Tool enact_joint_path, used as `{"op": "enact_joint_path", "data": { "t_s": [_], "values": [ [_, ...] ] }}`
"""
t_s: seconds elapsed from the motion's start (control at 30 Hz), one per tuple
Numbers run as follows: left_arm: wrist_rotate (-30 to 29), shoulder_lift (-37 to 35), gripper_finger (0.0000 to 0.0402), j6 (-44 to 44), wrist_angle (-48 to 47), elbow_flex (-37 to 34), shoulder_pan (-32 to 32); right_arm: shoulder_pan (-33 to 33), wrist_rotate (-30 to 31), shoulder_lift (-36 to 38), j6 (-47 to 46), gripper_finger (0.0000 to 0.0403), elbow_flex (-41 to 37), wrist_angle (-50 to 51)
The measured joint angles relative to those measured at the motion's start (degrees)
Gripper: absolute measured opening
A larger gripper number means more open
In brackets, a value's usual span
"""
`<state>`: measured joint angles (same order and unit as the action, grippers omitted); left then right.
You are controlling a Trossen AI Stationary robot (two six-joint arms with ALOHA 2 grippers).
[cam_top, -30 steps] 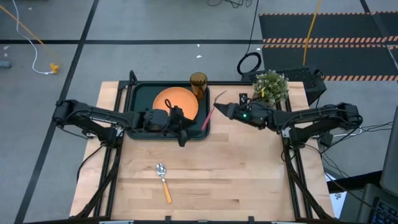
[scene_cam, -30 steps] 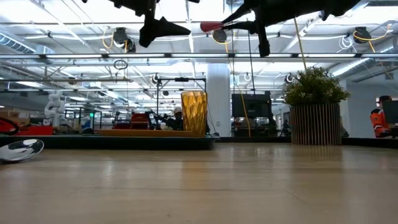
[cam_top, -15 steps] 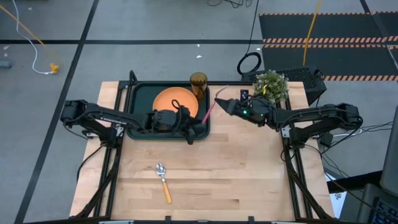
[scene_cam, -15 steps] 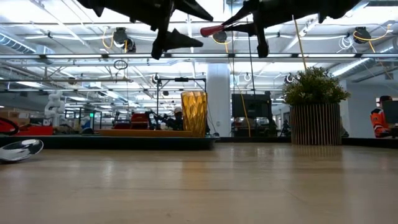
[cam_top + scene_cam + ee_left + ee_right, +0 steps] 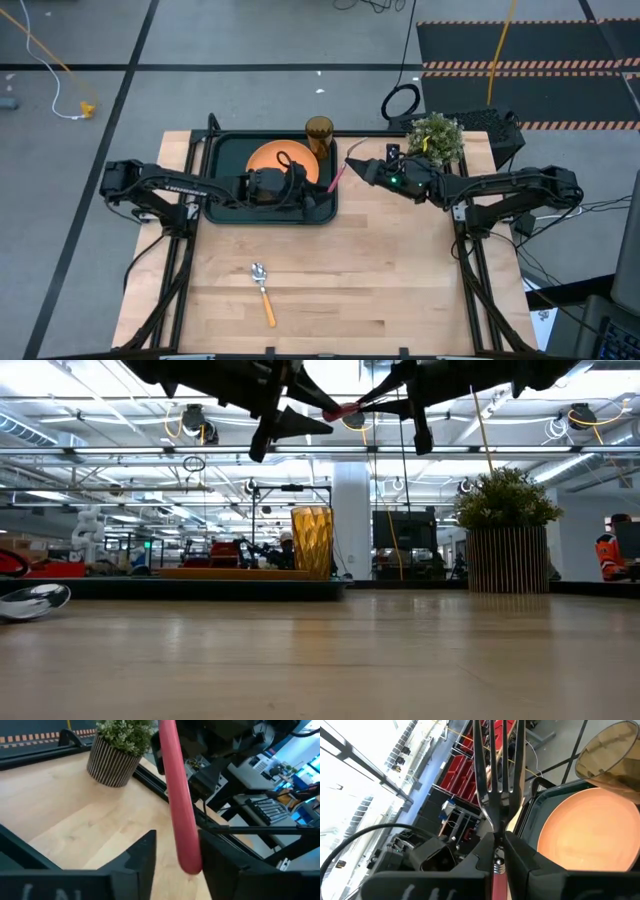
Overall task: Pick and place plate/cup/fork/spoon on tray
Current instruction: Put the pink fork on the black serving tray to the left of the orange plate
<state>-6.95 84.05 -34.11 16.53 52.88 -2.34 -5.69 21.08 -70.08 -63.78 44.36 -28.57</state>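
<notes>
The fork's metal neck is pinched in my right gripper, so my left gripper needs to hold the end of the red handle while my right gripper takes the red handle's middle (image 5: 181, 795).
The fork (image 5: 340, 175), with silver tines and a red handle, hangs in the air over the tray's right rim, with my right gripper (image 5: 354, 172) shut on it. My left gripper (image 5: 322, 194) is open over the tray. Its two fingers stand on either side of the handle's free end (image 5: 189, 862). The orange plate (image 5: 272, 156) lies flat in the dark tray (image 5: 224, 160). The amber cup (image 5: 319, 133) stands upright at the tray's far right corner. The spoon (image 5: 263, 290), with an orange handle, lies flat on the table near the front edge. My right gripper pinches the fork between its two fingers where the metal neck meets the red handle (image 5: 496, 864). The fingers come from the table's right and lie across the fork. The fork is lifted clear, tines (image 5: 496, 765) toward the far side. My left gripper has the handle close against one finger (image 5: 212, 857); whether it touches, I cannot tell.
A potted green plant (image 5: 435, 138) stands at the table's far right, behind my right arm. The tray takes up the far left of the table. Bare wood lies between the tray and the spoon (image 5: 35, 600).
My left gripper has gone toward the table's right edge and a little toward the far edge, from the tray's near rim to the fork's handle end, which now lies between its fingers. My right gripper and the fork have kept still.
</notes>
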Motion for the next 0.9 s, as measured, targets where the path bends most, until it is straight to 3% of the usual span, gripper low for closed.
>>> {"op": "enact_joint_path", "data": {
  "t_s": [0.4, 0.7, 0.9],
  "values": [
    [4.39, 0.00, 0.0037, -0.75, -0.22, 0.00, -2.45, 0.00, 0.15, 0.04, -0.05, 0.0015, 0.02, -0.21],
    [5.77, 0.00, 0.0033, -4.56, 1.21, 0.00, -3.76, -0.02, 0.01, 0.00, 4.13, 0.0024, 0.03, -2.04],
    [8.70, 0.00, 0.0033, -12.72, 10.71, 0.00, -5.49, -0.07, -2.04, 0.07, 9.28, 0.0085, 0.04, -9.15]
  ]
}}
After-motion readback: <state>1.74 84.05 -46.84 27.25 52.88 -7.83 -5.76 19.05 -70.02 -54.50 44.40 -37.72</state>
